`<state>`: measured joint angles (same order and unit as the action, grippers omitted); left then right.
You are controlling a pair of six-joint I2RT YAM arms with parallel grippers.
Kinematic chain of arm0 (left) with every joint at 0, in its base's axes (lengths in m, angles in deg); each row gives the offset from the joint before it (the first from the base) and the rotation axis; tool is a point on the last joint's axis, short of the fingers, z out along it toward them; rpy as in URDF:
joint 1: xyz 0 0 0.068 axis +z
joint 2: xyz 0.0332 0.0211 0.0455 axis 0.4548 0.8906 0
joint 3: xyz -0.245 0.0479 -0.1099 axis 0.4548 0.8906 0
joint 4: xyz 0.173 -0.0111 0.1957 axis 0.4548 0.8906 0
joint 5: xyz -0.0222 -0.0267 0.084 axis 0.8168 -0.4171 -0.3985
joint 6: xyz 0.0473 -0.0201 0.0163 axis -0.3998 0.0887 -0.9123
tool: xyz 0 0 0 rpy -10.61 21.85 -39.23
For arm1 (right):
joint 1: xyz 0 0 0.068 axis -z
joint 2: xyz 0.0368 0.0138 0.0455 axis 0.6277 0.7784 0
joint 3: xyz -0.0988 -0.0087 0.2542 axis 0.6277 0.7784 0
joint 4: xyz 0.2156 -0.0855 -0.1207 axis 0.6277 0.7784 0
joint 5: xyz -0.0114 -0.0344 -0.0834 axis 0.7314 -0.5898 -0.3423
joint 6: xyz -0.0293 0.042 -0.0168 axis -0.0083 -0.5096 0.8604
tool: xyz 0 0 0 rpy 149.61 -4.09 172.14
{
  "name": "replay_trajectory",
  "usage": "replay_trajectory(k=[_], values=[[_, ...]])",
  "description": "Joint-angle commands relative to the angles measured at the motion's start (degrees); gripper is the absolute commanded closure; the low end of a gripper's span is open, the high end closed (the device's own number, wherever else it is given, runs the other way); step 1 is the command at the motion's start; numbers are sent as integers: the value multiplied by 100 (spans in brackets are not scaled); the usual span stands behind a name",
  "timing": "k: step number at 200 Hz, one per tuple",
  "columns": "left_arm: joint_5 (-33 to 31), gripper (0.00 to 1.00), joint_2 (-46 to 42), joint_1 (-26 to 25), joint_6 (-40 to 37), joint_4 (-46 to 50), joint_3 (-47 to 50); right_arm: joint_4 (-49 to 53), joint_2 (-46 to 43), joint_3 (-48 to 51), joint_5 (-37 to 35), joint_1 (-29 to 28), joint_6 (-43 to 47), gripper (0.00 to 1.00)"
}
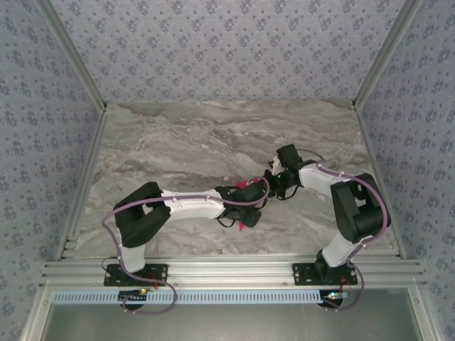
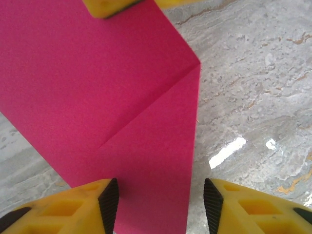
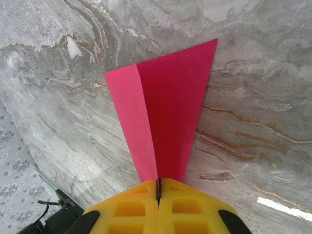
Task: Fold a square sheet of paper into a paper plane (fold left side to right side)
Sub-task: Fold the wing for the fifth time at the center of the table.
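My right gripper will retake the paper's fold [image 3: 149,129] while my left gripper holds the paper, because the paper's layers gape at the paper's wide end beyond my right gripper.
The magenta-pink sheet of paper [image 3: 170,97] is folded into a narrow tapering shape with two layers, and it hangs above the marble table. My right gripper [image 3: 158,187] is shut on its narrow end. In the left wrist view the paper [image 2: 97,87] shows a diagonal crease and runs down between the jaws of my left gripper [image 2: 161,207], which stand apart without pinching it. The right gripper's yellow fingertips [image 2: 112,6] grip the paper's far end there. From above, both grippers meet mid-table, left gripper [image 1: 249,207] and right gripper [image 1: 272,181], with bits of paper [image 1: 247,185] between them.
The grey marble tabletop [image 1: 213,142] stretches bare behind and to both sides of the arms. Patterned walls close in the back and sides. An aluminium rail [image 1: 227,273] runs along the near edge, by the arm bases.
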<state>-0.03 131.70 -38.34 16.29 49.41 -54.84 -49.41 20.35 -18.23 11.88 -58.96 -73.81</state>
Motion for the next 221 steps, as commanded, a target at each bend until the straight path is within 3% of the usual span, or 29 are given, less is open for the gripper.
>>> replay_trajectory(k=[1, 125, 187, 221], values=[[-77, 54, 105, -77, 13, 144, -208, 242, 97, -175, -111, -19, 1, 100], [-9, 80, -3, -114, 39, 145, -191, 486, 185, -297, -164, 30, 313, 97], [175, 95, -199, -40, 108, 29, -158, 704, -169, -516, -363, 191, 698, 70], [783, 97, -416, 236, 345, -434, 71, 812, -877, -466, -670, 533, 920, 46]])
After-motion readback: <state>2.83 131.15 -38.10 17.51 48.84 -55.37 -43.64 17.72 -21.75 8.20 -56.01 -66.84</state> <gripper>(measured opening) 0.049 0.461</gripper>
